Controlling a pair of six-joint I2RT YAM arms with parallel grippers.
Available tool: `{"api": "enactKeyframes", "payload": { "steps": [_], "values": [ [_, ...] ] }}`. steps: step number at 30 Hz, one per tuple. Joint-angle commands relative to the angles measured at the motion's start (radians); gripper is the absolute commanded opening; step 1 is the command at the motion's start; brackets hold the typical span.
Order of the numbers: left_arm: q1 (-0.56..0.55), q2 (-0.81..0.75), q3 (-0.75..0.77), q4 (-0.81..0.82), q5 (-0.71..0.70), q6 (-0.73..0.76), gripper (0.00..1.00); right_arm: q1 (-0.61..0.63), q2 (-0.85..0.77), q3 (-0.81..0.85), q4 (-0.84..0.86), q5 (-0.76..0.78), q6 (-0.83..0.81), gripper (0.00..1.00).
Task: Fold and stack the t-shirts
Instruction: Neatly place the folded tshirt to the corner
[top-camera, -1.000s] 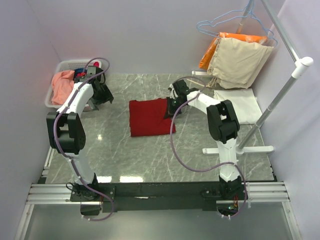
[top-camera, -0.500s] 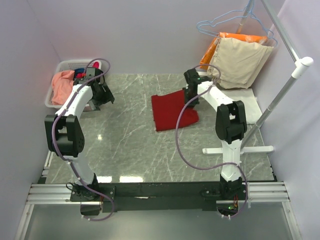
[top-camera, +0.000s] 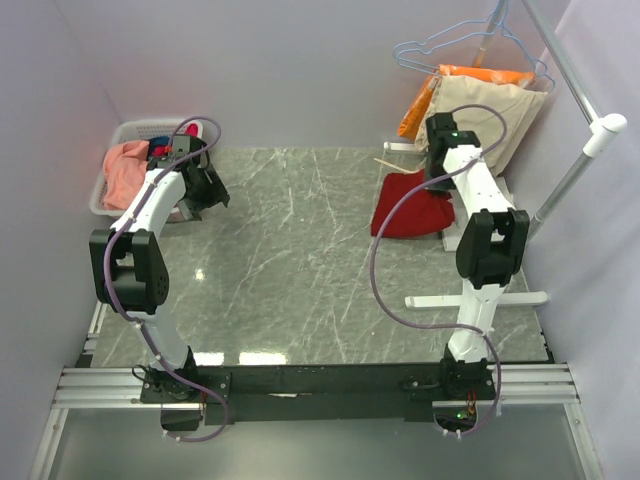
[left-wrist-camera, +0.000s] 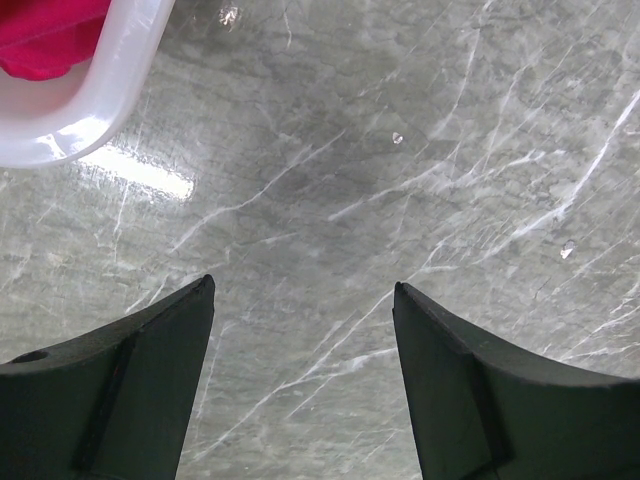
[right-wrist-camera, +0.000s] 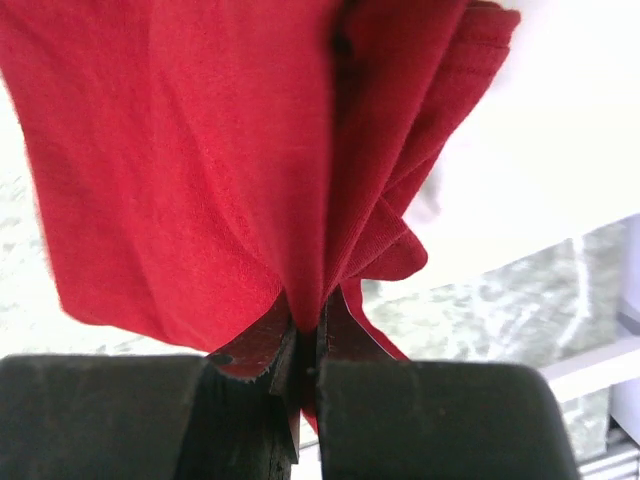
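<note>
The dark red t-shirt will go down squarely on top of the cream-white t-shirt (top-camera: 488, 212) (right-wrist-camera: 560, 120), set there by my right gripper.
My right gripper (top-camera: 437, 170) is shut on the folded dark red t-shirt (top-camera: 410, 206), which hangs from it at the back right, over the left part of the cream-white t-shirt (top-camera: 495, 228). In the right wrist view the red cloth (right-wrist-camera: 200, 160) is pinched between the shut fingers (right-wrist-camera: 420, 420), with white cloth (right-wrist-camera: 560, 150) behind it. My left gripper (top-camera: 205, 185) is open and empty over bare marble next to the basket; the left wrist view shows its two fingers (left-wrist-camera: 130, 390) apart. A salmon-pink shirt (top-camera: 124, 168) and a magenta one (left-wrist-camera: 40, 40) lie in the basket.
A white laundry basket (top-camera: 108, 196) stands at the back left. A metal clothes rack (top-camera: 575, 170) stands on the right, its foot (top-camera: 475, 299) on the marble. Beige (top-camera: 480, 125) and orange (top-camera: 425, 100) garments hang on wire hangers at the back right.
My right arm has carried the dark red t-shirt from the table's middle to the back right, over the cream-white shirt. The left arm has hardly moved.
</note>
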Motion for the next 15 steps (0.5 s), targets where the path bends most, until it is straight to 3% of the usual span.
{"api": "enactKeyframes", "payload": {
  "steps": [1, 7, 15],
  "values": [
    [0.004, -0.027, 0.016, 0.013, 0.006, 0.015, 0.77, -0.057, -0.074, 0.077, -0.050, 0.061, -0.005, 0.00],
    [0.004, -0.018, 0.024, 0.010, 0.008, 0.013, 0.77, -0.114, -0.103, 0.025, -0.048, 0.100, 0.032, 0.00],
    [0.004, -0.016, 0.027, 0.003, 0.011, 0.015, 0.77, -0.132, 0.114, 0.307, -0.241, 0.357, 0.156, 0.00]
  ]
}}
